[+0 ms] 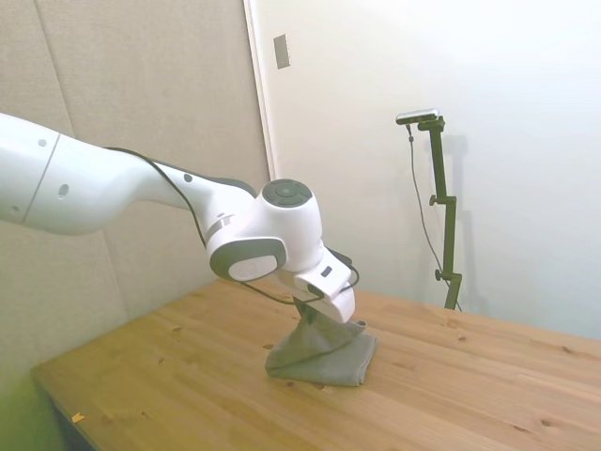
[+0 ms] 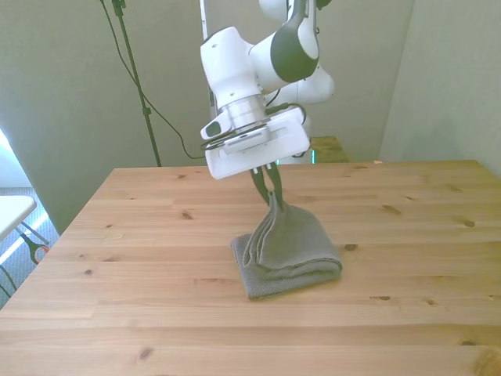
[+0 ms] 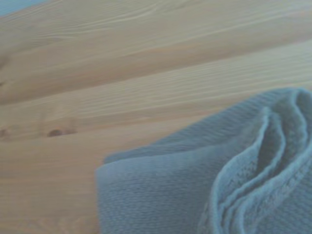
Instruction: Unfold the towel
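Observation:
Next, I let go of the towel's raised corner on the bare wood point(image 1: 208, 352) between the folded layers and the orange scrap.
A small grey towel point(image 2: 290, 251) lies folded near the middle of the wooden table point(image 2: 156, 235), with one corner pulled up into a peak. My gripper point(image 2: 272, 185) is shut on that raised corner, well above the table. The lower layers of the towel point(image 1: 324, 355) still rest flat on the wood. From the side, the gripper point(image 1: 315, 319) hangs tilted over the towel's top fold. The wrist view shows the towel point(image 3: 209, 175) close up, its layered edges bunched together.
Bare wood point(image 1: 488, 385) surrounds the towel on all sides. The table's edge point(image 2: 78, 211) at the front view's left is well away from the towel. A small orange scrap point(image 1: 77, 417) lies near the table's corner in the side view.

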Robot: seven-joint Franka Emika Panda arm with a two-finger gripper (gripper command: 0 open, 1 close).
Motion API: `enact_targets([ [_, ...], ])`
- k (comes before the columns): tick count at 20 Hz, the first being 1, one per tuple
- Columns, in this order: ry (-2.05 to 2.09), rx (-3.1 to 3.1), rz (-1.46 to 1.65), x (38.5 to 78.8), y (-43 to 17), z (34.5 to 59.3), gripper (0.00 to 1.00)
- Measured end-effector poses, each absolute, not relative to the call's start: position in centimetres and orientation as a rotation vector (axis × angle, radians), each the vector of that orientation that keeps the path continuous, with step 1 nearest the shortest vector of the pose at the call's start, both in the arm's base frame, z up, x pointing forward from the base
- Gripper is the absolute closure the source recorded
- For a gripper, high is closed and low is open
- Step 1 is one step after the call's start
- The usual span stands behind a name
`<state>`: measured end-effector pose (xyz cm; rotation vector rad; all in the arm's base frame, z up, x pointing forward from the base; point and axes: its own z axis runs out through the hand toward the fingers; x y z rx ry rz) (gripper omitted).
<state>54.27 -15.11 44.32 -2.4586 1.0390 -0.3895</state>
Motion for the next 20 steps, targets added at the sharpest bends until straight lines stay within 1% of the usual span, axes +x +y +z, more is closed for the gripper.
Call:
enact_targets([
  [2, 0.913, -2.505, -0.396, 53.7, -13.1, 45.0, 1.0],
  [4, 0.784, -2.554, -0.385, 53.0, -11.4, 45.2, 1.0],
  [11, 0.351, -2.756, -0.329, 50.0, -6.7, 42.9, 1.0],
  [13, 0.224, -2.794, -0.343, 49.6, -5.5, 43.2, 1.0],
  [18, 0.059, -2.798, -0.404, 49.3, -3.1, 45.2, 1.0],
  [20, -0.006, -2.802, -0.4, 49.3, -2.1, 45.3, 1.0],
])
